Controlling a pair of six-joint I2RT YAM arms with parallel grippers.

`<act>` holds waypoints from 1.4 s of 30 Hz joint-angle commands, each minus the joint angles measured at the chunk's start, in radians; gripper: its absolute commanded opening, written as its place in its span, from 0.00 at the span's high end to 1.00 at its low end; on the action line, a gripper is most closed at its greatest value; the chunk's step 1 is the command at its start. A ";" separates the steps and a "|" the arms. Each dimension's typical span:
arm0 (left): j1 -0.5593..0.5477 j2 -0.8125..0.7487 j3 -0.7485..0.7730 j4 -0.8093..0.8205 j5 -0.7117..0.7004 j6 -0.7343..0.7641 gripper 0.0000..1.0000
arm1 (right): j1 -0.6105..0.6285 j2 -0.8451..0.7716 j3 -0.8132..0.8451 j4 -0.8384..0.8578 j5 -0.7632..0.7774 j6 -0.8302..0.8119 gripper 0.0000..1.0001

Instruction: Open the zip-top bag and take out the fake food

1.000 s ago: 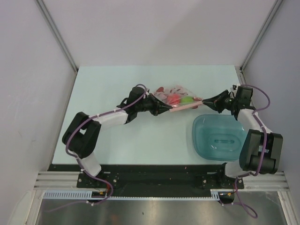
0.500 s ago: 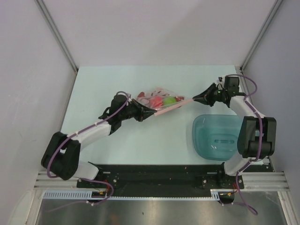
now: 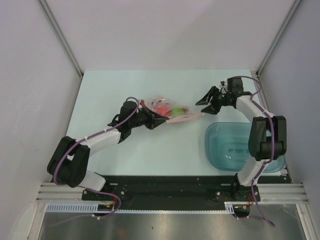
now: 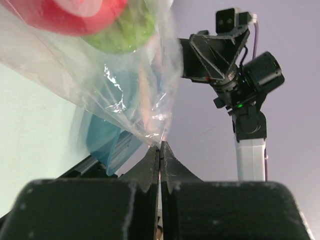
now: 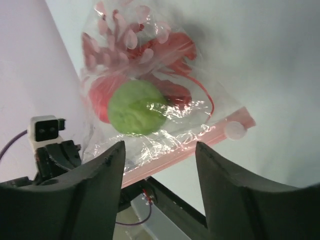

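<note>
Next, my right gripper pinches the pinkish strip's middle [image 5: 172,155] and spreads the bag's opening, as the white slider is at the pinkish strip's end and the opening is flat.
The zip-top bag [image 3: 169,110] lies mid-table, clear and crinkly, with its pinkish zip strip [image 3: 186,117] along the near edge. Inside show a lime-green ball [image 3: 177,110] and red fake food [image 3: 162,107]. My left gripper [image 3: 161,120] is shut on the bag's edge; in the left wrist view its tips [image 4: 160,146] pinch the plastic [image 4: 115,90]. My right gripper [image 3: 204,100] hangs open just right of the bag, holding nothing. Its wrist view looks between the spread fingers [image 5: 160,145] at the green ball [image 5: 136,107], the red lobster [image 5: 170,50] and the strip's white slider [image 5: 235,130].
A translucent teal tray [image 3: 227,147] sits at the near right, partly under the right arm. Grey walls close in the table on three sides. The black mounting rail runs along the near edge.
My right gripper has opened, let go of the zip strip's end and moved a little to the left. The bag has slackened toward the left gripper, which still pinches it.
</note>
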 commanded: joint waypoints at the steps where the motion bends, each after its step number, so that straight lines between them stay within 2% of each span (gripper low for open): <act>1: -0.031 0.036 0.061 0.097 0.047 -0.038 1.00 | -0.037 -0.066 0.038 -0.165 0.070 -0.108 0.33; 3: -0.040 0.038 0.061 0.099 0.050 -0.045 1.00 | -0.045 -0.108 0.033 -0.225 0.101 -0.148 0.25; 6: -0.040 0.036 0.053 0.106 0.055 -0.058 1.00 | -0.045 -0.156 -0.002 -0.251 0.111 -0.168 0.19; 10: -0.041 0.047 0.062 0.123 0.058 -0.074 1.00 | -0.034 -0.248 -0.098 -0.204 0.043 -0.113 0.20; 13: -0.041 0.061 0.084 0.123 0.058 -0.072 1.00 | 0.027 -0.283 -0.187 -0.121 0.025 -0.049 0.21; 14: -0.041 0.064 0.087 0.123 0.056 -0.072 1.00 | 0.041 -0.286 -0.224 -0.069 0.017 -0.032 0.24; 16: -0.041 0.065 0.093 0.123 0.055 -0.072 1.00 | 0.073 -0.277 -0.255 -0.018 -0.009 0.019 0.32; 17: -0.041 0.064 0.093 0.122 0.053 -0.072 1.00 | 0.081 -0.273 -0.275 0.023 -0.018 0.031 0.39; 20: -0.043 0.065 0.090 0.120 0.050 -0.077 1.00 | 0.102 -0.248 -0.281 0.062 -0.037 0.044 0.44; 34: -0.057 0.044 0.075 0.149 0.021 -0.084 1.00 | 0.124 -0.073 -0.218 0.246 -0.086 0.168 0.27; 42: -0.068 0.033 0.058 0.145 0.024 -0.083 1.00 | 0.124 -0.061 -0.209 0.261 -0.063 0.200 0.30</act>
